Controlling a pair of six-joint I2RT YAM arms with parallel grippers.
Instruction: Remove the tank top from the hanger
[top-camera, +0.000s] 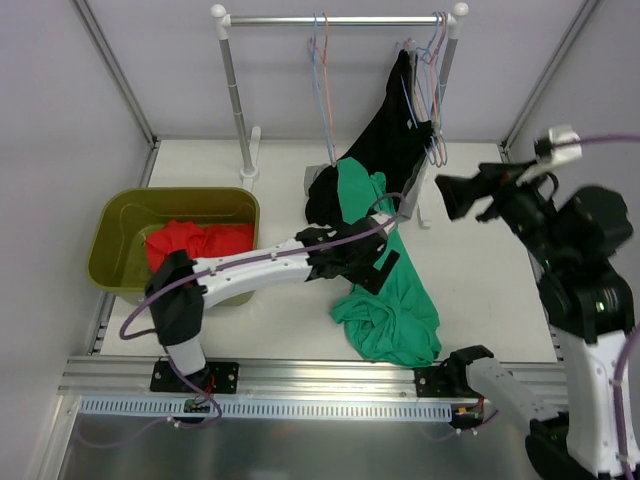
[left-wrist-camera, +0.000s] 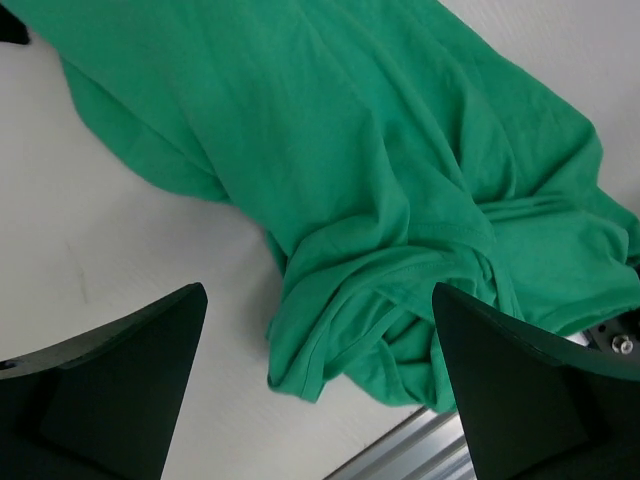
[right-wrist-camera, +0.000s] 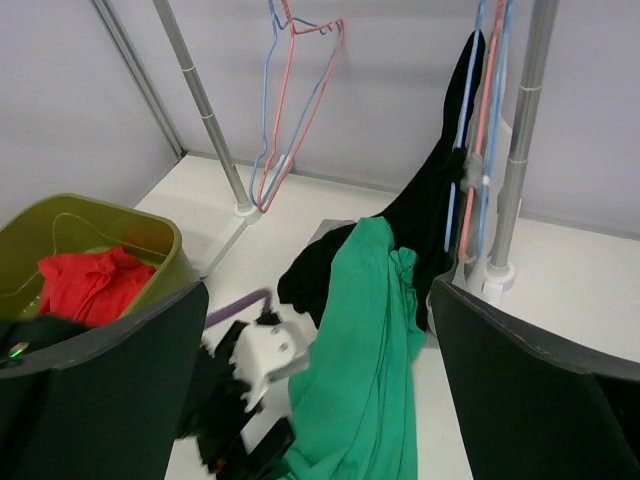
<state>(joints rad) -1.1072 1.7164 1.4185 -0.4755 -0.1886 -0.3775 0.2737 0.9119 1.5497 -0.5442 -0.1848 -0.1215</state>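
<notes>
My left gripper should grab the middle of the green tank top (top-camera: 401, 279) (left-wrist-camera: 395, 120), between the black garment and the bunched lower end.
The green tank top (top-camera: 392, 300) lies on the white table, its top end draped over a black garment (top-camera: 385, 150) and its lower end bunched near the front edge. Close up, the left wrist view shows this green tank top (left-wrist-camera: 400, 200), and the right wrist view has the green tank top (right-wrist-camera: 370, 340) too. That black garment hangs from hangers (top-camera: 435, 90) at the rail's right end. I cannot tell whether the green top touches a hanger. My left gripper (top-camera: 378, 262) hovers open over the green cloth. My right gripper (top-camera: 465, 190) is open, empty, raised to the right.
A clothes rack (top-camera: 340, 18) stands at the back with an empty pink and blue hanger (top-camera: 320, 60) on its rail. An olive bin (top-camera: 120, 215) at the left holds red cloth (top-camera: 195, 240). The metal front rail (top-camera: 300, 375) borders the table.
</notes>
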